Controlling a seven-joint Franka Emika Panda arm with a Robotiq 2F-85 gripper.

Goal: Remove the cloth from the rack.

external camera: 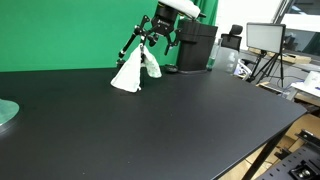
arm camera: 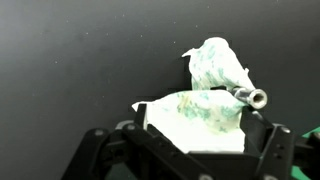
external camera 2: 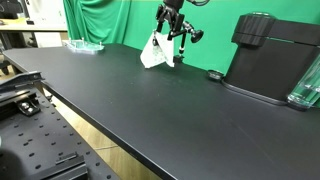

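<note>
Next, my gripper reaches lower and grips the cloth's flap nearer the coffee machine (external camera: pixel 152 65) before pulling the cloth off, as the cloth straddles the rack's rod below it.
A white cloth with a faint green print (external camera: pixel 129 72) hangs in a tent shape over a thin black rack (external camera: pixel 131 42) at the far side of the black table; it also shows in an exterior view (external camera 2: pixel 154 50). My gripper (external camera: pixel 158 38) is right above it, seen too in an exterior view (external camera 2: pixel 170 22). In the wrist view the cloth (arm camera: pixel 200 112) fills the gap between my two spread fingers (arm camera: pixel 198 120). The rack's metal rod end (arm camera: pixel 252 97) sticks out of the cloth by the right finger. The fingers look open around the cloth's top.
A black coffee machine (external camera: pixel 195 45) stands beside the rack, also in an exterior view (external camera 2: pixel 270 55). A clear dish (external camera: pixel 6 112) sits at the table's edge. A small grey object (external camera 2: pixel 214 75) lies near the machine. Tripods and monitors stand beyond the table.
</note>
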